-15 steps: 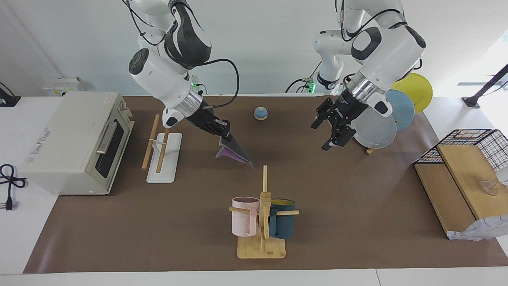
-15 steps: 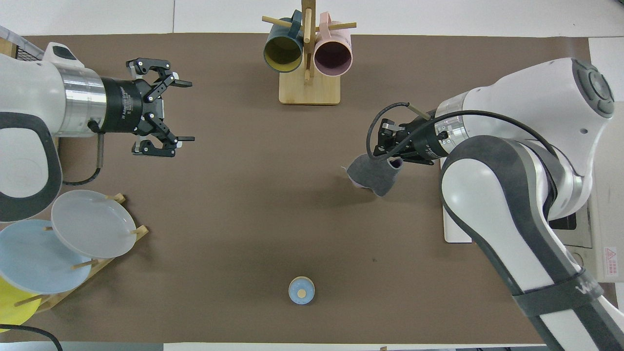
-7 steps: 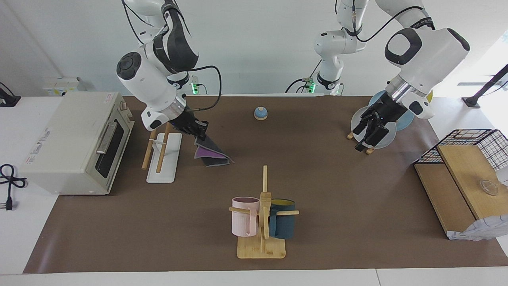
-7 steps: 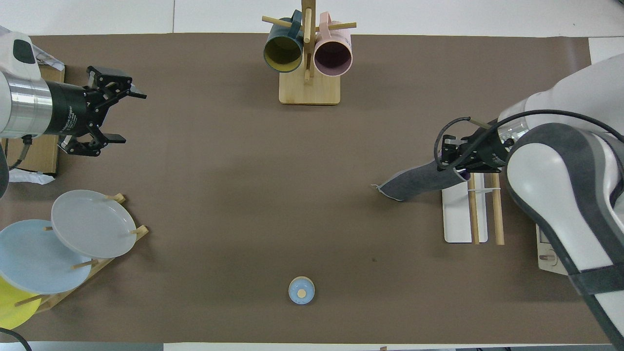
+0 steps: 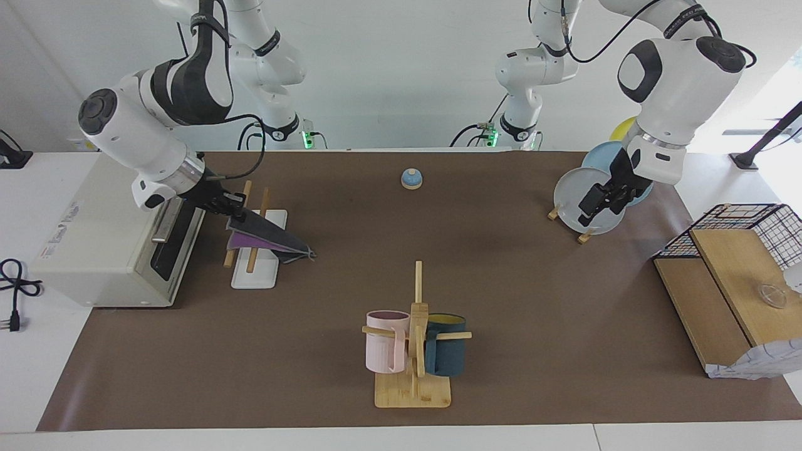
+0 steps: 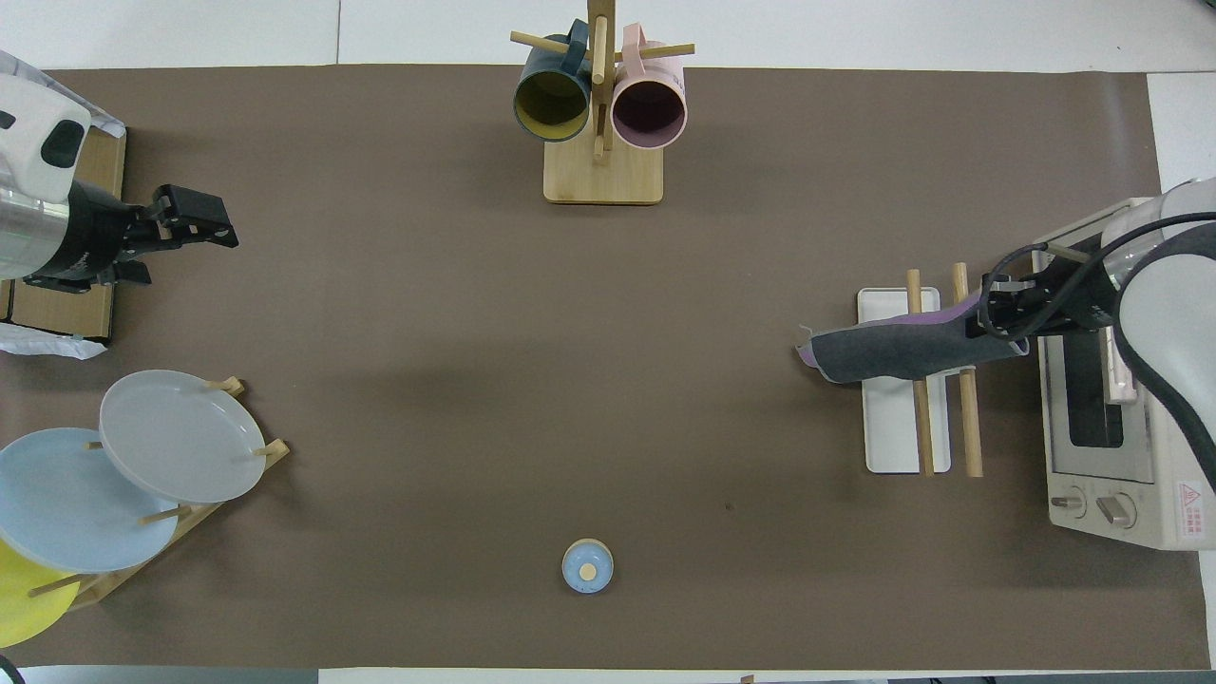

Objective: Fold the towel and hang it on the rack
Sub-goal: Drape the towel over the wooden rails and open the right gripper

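Observation:
My right gripper needs to let go of the towel draped across both wooden rods of the rack [image 6: 941, 357], above the white base.
The towel [image 5: 269, 235], folded with dark grey outside and purple showing at the edges, stretches across the two wooden rods of the rack [image 5: 254, 275]. One end is clamped in my right gripper [image 5: 229, 210], which is shut on it over the oven-side rod. The free end hangs past the white base toward the table's middle. In the overhead view the towel [image 6: 893, 350] crosses the rack [image 6: 888, 446] near the ends of the rods farther from the robots, with the right gripper [image 6: 993, 318] at the oven's edge. My left gripper [image 5: 601, 199] waits open and holds nothing, raised by the plate stand.
A toaster oven [image 5: 119, 225] stands right beside the rack at the right arm's end. A mug stand [image 5: 413, 351] with two mugs is farther from the robots, mid-table. A plate stand [image 5: 589, 210], a wooden box with a wire basket [image 5: 733, 282] and a small blue bell [image 5: 411, 179] also stand here.
My right gripper has carried the towel from the table's middle sideways to the rack and laid it across the rods. The left arm has drawn back toward its own end of the table.

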